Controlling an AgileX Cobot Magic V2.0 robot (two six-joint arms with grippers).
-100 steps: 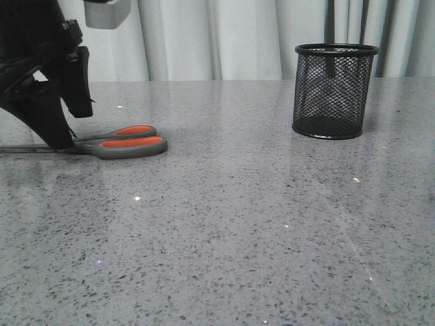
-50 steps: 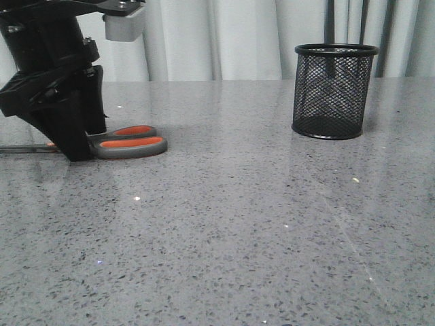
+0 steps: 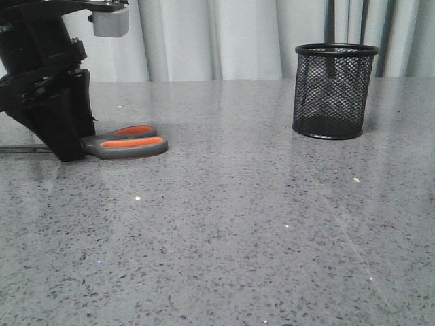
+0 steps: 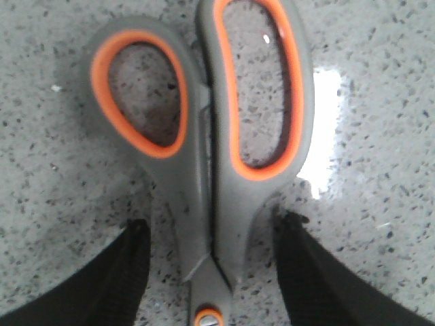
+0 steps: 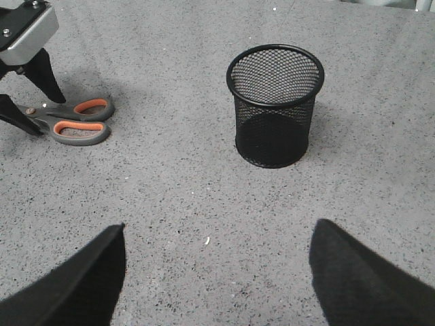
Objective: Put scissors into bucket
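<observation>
The scissors' blades should go down into the bucket, so my right gripper should close on the grey and orange handles (image 3: 136, 143) (image 5: 81, 126) of the scissors.
The scissors (image 3: 126, 142) lie flat on the table at the left, with grey handles lined in orange and the blades showing to the left past my left gripper (image 3: 66, 151). In the left wrist view the scissors (image 4: 204, 156) lie between the two black fingers of the left gripper (image 4: 211, 224), near the pivot screw, with table showing on both sides, so it is open. The bucket (image 3: 334, 91) stands upright at the far right. My right gripper (image 5: 219, 231) is open and empty, hovering over the table in front of the bucket (image 5: 275, 102). The scissors (image 5: 78, 122) also show there.
The table (image 3: 231, 231) is speckled grey stone. Pale curtains (image 3: 224, 37) hang behind its far edge. A small white speck (image 5: 206, 240) lies on the table between my right fingers.
My left gripper has moved down a little over the scissors. The scissors and bucket have not moved.
</observation>
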